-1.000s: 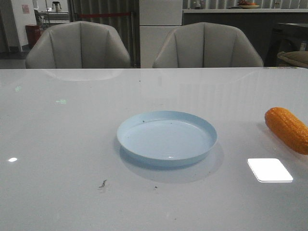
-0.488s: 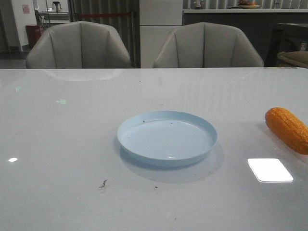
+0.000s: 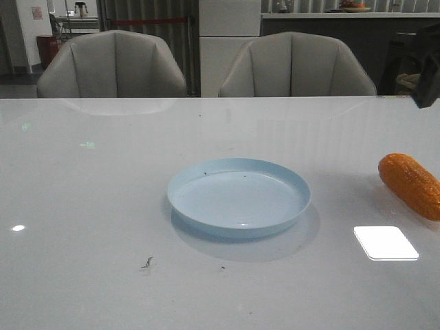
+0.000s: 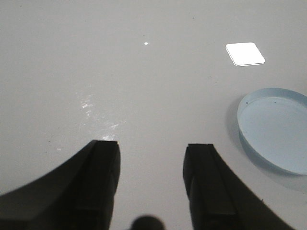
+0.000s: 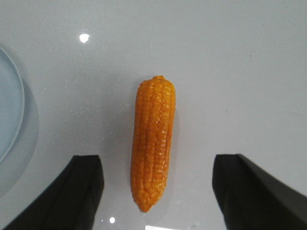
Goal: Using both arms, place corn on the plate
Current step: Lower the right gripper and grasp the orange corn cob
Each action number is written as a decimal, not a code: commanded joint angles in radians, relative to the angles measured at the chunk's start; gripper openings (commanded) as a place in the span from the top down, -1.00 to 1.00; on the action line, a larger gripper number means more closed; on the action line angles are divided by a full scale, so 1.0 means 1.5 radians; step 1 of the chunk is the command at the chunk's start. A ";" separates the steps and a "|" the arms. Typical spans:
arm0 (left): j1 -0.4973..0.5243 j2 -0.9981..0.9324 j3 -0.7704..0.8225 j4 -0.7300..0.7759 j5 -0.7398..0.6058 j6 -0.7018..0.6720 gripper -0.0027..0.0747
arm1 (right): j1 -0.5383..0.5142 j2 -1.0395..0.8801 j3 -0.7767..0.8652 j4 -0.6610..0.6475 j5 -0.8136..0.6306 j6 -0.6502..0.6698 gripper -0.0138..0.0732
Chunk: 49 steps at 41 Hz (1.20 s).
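The middle of the orange corn (image 3: 412, 184) (image 5: 152, 143) will be held by my right gripper, which will close around it with one finger on each long side.
The orange corn (image 3: 410, 185) lies on the white table at the far right, apart from the plate. The pale blue plate (image 3: 238, 197) sits empty at the table's middle. In the right wrist view my right gripper (image 5: 157, 159) is open wide and hovers above the corn (image 5: 153, 143), one finger on each side of its near end, not touching it. A dark part of the right arm (image 3: 429, 65) shows at the front view's upper right edge. My left gripper (image 4: 151, 146) is open and empty over bare table, with the plate (image 4: 276, 129) off to one side.
Two grey chairs (image 3: 113, 65) stand behind the table's far edge. A bright square light reflection (image 3: 386, 243) lies on the table in front of the corn. A small dark speck (image 3: 147, 262) lies near the front left of the plate.
A dark part of the right arm has come into the front view at the upper right. The corn and the plate have not moved.
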 commanded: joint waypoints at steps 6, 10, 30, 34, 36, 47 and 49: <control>0.000 -0.003 -0.018 0.000 -0.057 -0.008 -0.07 | -0.006 0.113 -0.098 -0.020 -0.029 0.002 -0.67; 0.000 -0.003 -0.018 -0.002 -0.057 -0.008 -0.07 | -0.006 0.159 -0.112 -0.020 -0.031 0.003 -0.67; 0.000 -0.003 -0.018 -0.017 -0.057 -0.008 -0.07 | -0.006 0.264 -0.112 -0.019 -0.065 0.003 -0.61; 0.000 -0.003 -0.018 -0.017 -0.057 -0.008 -0.07 | -0.006 0.269 -0.112 -0.019 -0.068 0.003 -0.35; 0.000 -0.003 -0.018 -0.017 -0.057 -0.008 -0.07 | -0.006 0.269 -0.112 -0.019 -0.069 0.003 -0.14; 0.000 -0.003 -0.018 -0.017 -0.057 -0.008 -0.07 | -0.002 0.267 -0.144 -0.022 -0.067 0.002 0.30; 0.000 -0.003 -0.018 -0.017 -0.057 -0.008 -0.07 | 0.004 0.267 -0.170 -0.022 -0.054 0.002 0.30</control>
